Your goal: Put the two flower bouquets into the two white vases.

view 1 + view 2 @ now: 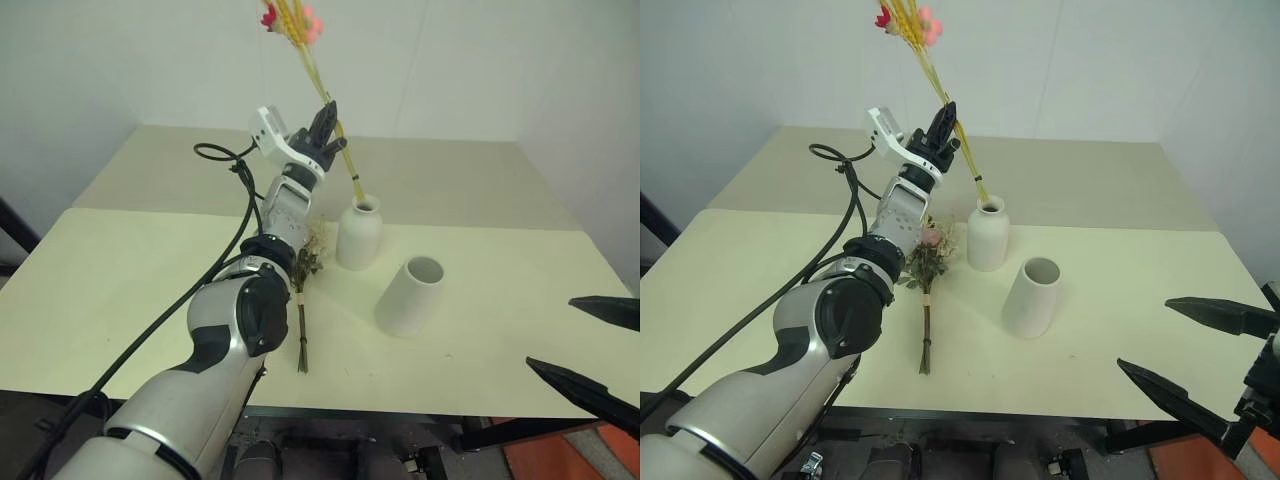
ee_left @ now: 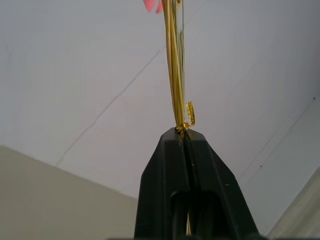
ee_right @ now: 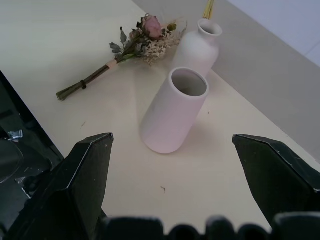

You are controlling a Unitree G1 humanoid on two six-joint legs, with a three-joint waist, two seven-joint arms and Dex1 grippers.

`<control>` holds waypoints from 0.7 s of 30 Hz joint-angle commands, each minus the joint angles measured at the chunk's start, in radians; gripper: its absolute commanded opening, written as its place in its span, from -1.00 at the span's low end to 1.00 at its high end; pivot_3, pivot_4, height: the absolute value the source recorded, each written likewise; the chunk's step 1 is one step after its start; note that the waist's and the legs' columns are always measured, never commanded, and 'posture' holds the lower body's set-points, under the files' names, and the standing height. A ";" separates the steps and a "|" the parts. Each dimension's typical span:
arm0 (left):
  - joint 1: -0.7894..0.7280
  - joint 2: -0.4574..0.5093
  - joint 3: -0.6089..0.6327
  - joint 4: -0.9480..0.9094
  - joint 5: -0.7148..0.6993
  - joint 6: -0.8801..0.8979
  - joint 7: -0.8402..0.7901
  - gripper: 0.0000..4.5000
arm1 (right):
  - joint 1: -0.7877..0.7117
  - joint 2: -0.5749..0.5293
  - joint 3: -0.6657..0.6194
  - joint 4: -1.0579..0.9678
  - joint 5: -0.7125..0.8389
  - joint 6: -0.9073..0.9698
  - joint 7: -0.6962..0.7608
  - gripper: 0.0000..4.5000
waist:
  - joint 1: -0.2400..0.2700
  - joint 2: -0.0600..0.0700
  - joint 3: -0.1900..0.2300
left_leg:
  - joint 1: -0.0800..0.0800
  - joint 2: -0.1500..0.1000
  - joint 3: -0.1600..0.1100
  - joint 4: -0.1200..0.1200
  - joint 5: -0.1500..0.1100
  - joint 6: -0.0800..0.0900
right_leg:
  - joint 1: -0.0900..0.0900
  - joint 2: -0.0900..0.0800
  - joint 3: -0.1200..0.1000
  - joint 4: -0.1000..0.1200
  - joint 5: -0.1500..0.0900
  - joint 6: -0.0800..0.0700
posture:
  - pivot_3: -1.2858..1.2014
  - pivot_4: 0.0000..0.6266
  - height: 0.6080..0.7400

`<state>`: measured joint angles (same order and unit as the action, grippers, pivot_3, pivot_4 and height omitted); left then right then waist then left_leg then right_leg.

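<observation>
I need to use my left gripper to release the slim bouquet with its stems in the opening of the bottle-shaped white vase [image 1: 367,204].
My left gripper [image 1: 328,128] is shut on the yellow stems of the slim bouquet [image 1: 300,45], held above the table. Its pink and red blossoms [image 1: 927,24] are at the top. The stems slant down into the mouth of the bottle-shaped white vase [image 1: 358,235]. To the right of that vase stands the wide-mouthed white vase [image 1: 410,296], with nothing inside it. The bushier bouquet [image 1: 928,262] lies flat on the table left of the vases, its tied stems toward the front edge. My right gripper [image 1: 1143,334] is open low at the right, apart from the vases.
The cream table [image 1: 130,270] has a seam running across it behind the vases. A plain white wall [image 1: 480,60] rises at the back. A black cable [image 1: 235,215] loops beside my left forearm. The table's front edge [image 1: 1040,412] is near.
</observation>
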<state>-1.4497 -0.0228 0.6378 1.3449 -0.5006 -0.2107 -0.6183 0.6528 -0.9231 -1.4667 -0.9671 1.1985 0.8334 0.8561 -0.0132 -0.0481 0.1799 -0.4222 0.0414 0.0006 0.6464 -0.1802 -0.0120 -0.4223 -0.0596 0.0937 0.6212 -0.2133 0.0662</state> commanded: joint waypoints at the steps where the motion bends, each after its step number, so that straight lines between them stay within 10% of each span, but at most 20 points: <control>1: -0.028 -0.013 -0.018 -0.011 0.027 -0.028 0.032 -0.98 | 0.016 0.008 -0.045 0.001 0.013 -0.040 -0.023 1.00 | 0.000 0.000 0.000 | 0.000 0.000 0.000 0.000 0.000 0.000 | 0.000 0.000 0.000 0.000 0.000 0.000 | 0.03 -0.52 1.00; 21: 0.001 -0.063 -0.122 -0.005 0.183 -0.106 0.089 -0.98 | 0.201 0.080 -0.137 -0.032 0.097 -0.154 -0.058 1.00 | 0.002 0.000 0.000 | -0.004 0.000 0.000 0.000 0.000 0.000 | 0.001 0.000 0.000 -0.009 0.003 0.004 | 0.03 -0.52 1.00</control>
<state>-1.4380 -0.0748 0.5463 1.3521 -0.3486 -0.2891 -0.4908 0.8470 -0.8530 -1.5814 -0.9947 1.2817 0.7170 0.8140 -0.0112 -0.0481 0.1799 -0.4259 0.0411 0.0006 0.6460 -0.1804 -0.0121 -0.4211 -0.0599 0.0941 0.6116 -0.2106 0.0700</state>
